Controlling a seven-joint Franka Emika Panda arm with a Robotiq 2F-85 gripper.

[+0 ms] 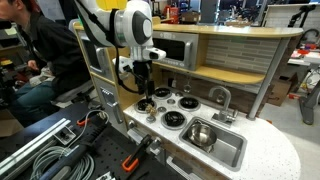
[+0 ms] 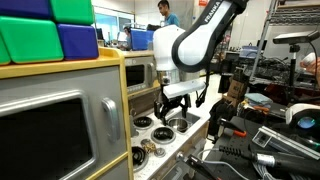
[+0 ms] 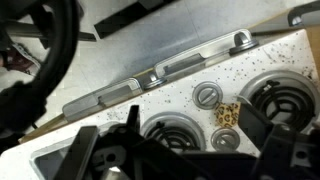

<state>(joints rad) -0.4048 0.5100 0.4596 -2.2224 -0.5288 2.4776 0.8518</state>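
I will next lower my gripper to the leopard-patterned piece (image 1: 153,112) (image 3: 227,114) between the two round grey knobs on the stove top and close it there.
My gripper (image 3: 175,150) hangs open over the toy kitchen's speckled stove top (image 3: 120,115), nothing between its fingers. A small leopard-patterned piece (image 3: 228,114) lies on the stove top between two round grey knobs (image 3: 205,96), just inside the right finger (image 3: 262,128). A coiled burner (image 3: 172,132) sits below the jaws, and a second burner (image 3: 282,95) is at the right. In both exterior views the gripper (image 1: 146,92) (image 2: 177,105) points down a little above the burners (image 1: 172,118) (image 2: 146,122).
A metal sink (image 1: 205,135) with a faucet (image 1: 222,97) adjoins the stove. The oven door handle (image 3: 150,78) runs along the stove's edge. Coloured blocks (image 2: 50,30) top the toy unit. A seated person (image 1: 30,50) and cables (image 1: 40,150) are nearby.
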